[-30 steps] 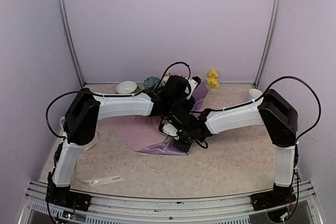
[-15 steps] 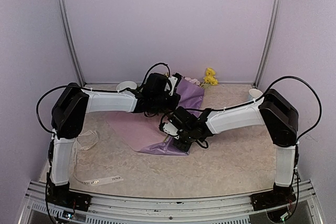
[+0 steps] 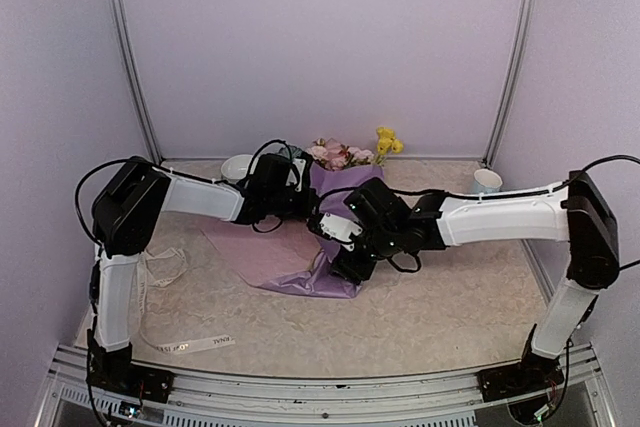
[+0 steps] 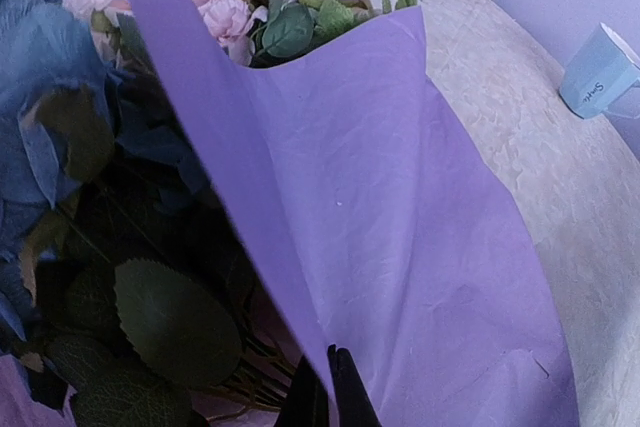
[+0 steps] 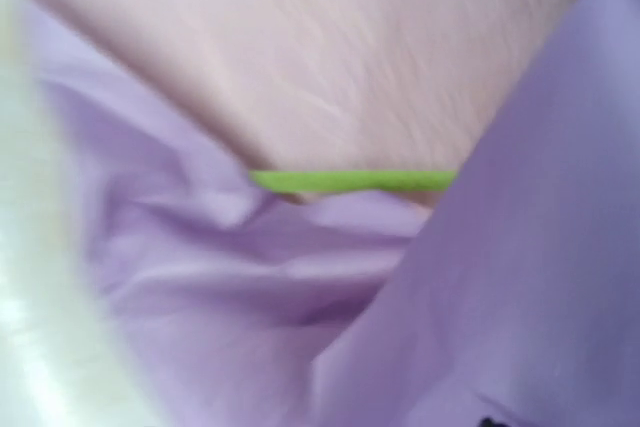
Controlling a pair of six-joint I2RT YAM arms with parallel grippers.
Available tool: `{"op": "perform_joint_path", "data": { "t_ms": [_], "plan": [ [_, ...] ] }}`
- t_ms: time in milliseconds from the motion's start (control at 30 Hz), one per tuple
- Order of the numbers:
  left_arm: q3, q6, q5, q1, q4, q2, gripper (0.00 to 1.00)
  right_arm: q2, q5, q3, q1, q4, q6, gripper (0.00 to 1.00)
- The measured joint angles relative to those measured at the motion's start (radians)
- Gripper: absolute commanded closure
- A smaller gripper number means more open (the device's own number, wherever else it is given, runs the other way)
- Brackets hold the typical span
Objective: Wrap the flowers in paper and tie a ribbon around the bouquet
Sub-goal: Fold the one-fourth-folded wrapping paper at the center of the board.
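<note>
Next, my right gripper takes the paper's low corner (image 3: 350, 290) and pulls it straight before wrapping, because the lilac paper bunches in folds below the green stem.
The lilac paper (image 3: 292, 252) lies partly flat on the table, and one flap (image 4: 400, 197) is lifted around the flowers. Pink blooms (image 3: 338, 154) and yellow ones (image 3: 385, 141) stick out at the back; blue blooms (image 4: 40, 77) and dark leaves fill the left of the left wrist view. My left gripper (image 4: 335, 387) is shut on the edge of the raised flap. My right gripper (image 3: 352, 259) presses into the paper low on the bundle. Its wrist view is blurred, showing only paper folds and a green stem (image 5: 350, 181), no fingers. The ribbon (image 3: 196, 344) lies flat near the front left.
A white bowl (image 3: 238, 165) stands at the back left, just behind my left arm. A pale blue cup (image 3: 487, 180) sits at the back right. A loose pale cord (image 3: 165, 267) lies by the left arm's base. Lilac walls close in three sides.
My left gripper closed on the paper flap and drew it down and to the left. The blooms now stand higher at the back. My right arm rose and drew back a little to the right.
</note>
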State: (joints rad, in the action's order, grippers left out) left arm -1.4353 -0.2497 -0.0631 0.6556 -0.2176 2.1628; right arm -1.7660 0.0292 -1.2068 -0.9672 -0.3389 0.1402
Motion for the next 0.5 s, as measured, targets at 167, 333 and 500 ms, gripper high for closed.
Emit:
{"op": "perform_joint_path", "data": {
  "t_ms": [167,333,500],
  "plan": [
    [0.063,-0.043,-0.010,-0.007,-0.044,0.000,1.00,0.120,-0.217,0.042,0.058,0.043,-0.042,0.34],
    [0.104,-0.078,-0.019,-0.021,-0.084,0.000,1.00,0.106,-0.377,0.043,0.187,0.112,-0.140,0.59],
    [0.116,-0.098,-0.030,-0.026,-0.113,0.000,1.00,0.013,-0.399,0.042,0.231,0.182,-0.240,0.82]
  ]
}}
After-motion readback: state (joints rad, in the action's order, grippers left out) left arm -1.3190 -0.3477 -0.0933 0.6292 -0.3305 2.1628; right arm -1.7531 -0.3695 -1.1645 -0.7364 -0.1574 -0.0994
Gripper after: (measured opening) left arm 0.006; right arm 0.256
